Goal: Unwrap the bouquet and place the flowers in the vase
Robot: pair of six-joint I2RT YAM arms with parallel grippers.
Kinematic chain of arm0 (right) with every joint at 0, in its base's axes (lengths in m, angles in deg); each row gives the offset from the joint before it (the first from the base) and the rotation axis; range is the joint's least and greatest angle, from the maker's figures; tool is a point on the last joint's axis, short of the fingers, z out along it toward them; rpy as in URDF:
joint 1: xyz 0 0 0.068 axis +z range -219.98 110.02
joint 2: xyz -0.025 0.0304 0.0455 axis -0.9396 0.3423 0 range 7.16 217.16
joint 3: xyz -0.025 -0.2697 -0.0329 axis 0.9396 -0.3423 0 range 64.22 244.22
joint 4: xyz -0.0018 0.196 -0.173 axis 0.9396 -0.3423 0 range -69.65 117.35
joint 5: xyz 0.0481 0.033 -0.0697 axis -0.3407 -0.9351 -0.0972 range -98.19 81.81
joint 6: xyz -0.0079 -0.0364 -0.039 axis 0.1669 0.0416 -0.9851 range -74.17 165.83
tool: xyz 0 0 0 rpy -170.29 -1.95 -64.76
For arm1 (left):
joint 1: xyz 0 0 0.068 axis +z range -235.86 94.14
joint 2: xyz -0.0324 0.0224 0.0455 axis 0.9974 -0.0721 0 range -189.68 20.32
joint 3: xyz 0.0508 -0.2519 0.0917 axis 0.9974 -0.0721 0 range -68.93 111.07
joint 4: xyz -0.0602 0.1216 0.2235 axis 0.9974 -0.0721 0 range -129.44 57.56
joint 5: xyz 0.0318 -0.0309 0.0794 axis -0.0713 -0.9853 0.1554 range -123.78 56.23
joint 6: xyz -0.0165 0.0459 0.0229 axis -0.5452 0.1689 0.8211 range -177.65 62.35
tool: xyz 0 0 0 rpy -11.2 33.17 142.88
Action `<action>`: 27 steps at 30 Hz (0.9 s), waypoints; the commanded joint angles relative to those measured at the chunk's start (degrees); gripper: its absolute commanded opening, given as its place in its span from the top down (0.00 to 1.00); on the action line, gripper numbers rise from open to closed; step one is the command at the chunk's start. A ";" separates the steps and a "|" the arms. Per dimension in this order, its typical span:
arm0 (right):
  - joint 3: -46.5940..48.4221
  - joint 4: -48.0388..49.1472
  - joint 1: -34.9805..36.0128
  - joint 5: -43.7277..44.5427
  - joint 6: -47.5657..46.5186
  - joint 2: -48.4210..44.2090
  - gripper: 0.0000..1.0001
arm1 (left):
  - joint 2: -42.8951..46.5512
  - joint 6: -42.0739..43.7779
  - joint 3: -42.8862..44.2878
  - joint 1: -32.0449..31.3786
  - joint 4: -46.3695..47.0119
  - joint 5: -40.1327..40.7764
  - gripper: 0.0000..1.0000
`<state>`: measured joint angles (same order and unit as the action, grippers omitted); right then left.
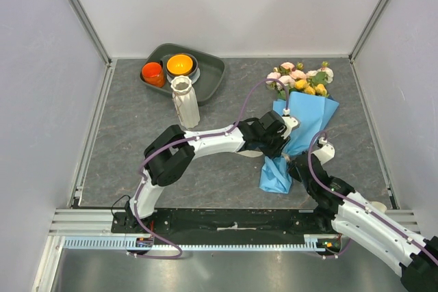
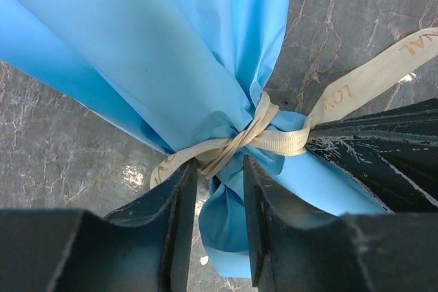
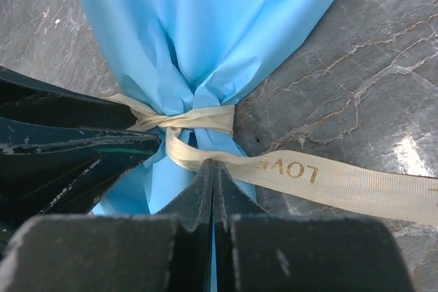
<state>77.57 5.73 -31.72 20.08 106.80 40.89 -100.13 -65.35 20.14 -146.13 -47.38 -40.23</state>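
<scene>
The crossed pieces of the ribbon cinch the bouquet's neck, so the robot's left gripper needs to pinch the ribbon [image 2: 213, 147] beside the knot and pull it clear of the blue paper.
The bouquet [image 1: 304, 124] lies on the table at centre right, a blue paper cone with the flowers [image 1: 301, 78] pointing to the far side. A cream ribbon [image 3: 308, 172] is knotted around its narrow neck [image 2: 260, 135]. My left gripper [image 2: 219, 169] is open, its fingers on either side of the cone's crumpled blue tail just below the knot. My right gripper [image 3: 215, 165] is shut on the ribbon close to the knot, and the printed tail trails off to the right. The white ribbed vase [image 1: 185, 100] stands upright at the left, apart from both grippers.
A dark grey tray [image 1: 212, 76] at the back left holds an orange bowl [image 1: 180, 65] and an orange cup [image 1: 152, 73], just behind the vase. My left arm [image 1: 205, 143] stretches across the table's middle. Walls enclose the table on three sides.
</scene>
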 commanded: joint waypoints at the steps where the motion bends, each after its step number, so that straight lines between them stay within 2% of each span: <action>1: -0.86 2.12 -0.29 -0.76 -0.85 0.72 1.00 | -1.73 2.52 2.77 -0.37 0.53 2.23 0.64; 5: -0.95 2.64 -0.64 -1.29 -1.03 1.24 1.00 | -1.11 2.34 3.56 -0.37 1.23 3.91 0.83; 11: -1.39 2.91 -0.99 -1.55 -1.20 1.51 1.00 | 0.73 0.50 3.12 -0.29 2.19 2.95 0.98; 17: -1.74 2.91 -1.70 -1.73 -1.47 1.51 1.00 | 3.55 -2.84 -0.04 -0.29 5.27 2.15 0.98; 19: -1.74 2.99 -1.96 -1.99 -1.64 1.51 1.00 | 4.16 -2.67 -0.05 -0.29 5.27 0.66 0.90; 20: -1.66 2.99 -2.05 -2.08 -1.73 1.59 1.00 | 4.34 -2.67 0.04 -0.29 5.27 -0.04 0.77; 22: -1.57 3.17 -2.22 -2.17 -1.99 1.60 1.00 | 4.34 -2.66 0.48 -0.29 4.83 -0.57 0.69; 27: -1.57 3.52 -2.58 -2.43 -2.08 2.12 1.00 | 2.85 -2.93 2.06 -0.29 3.87 0.13 0.68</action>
<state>76.45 7.71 -33.91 18.55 105.53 42.31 -99.54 -67.08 20.34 -146.42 -45.48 -39.69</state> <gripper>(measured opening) 0.006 0.326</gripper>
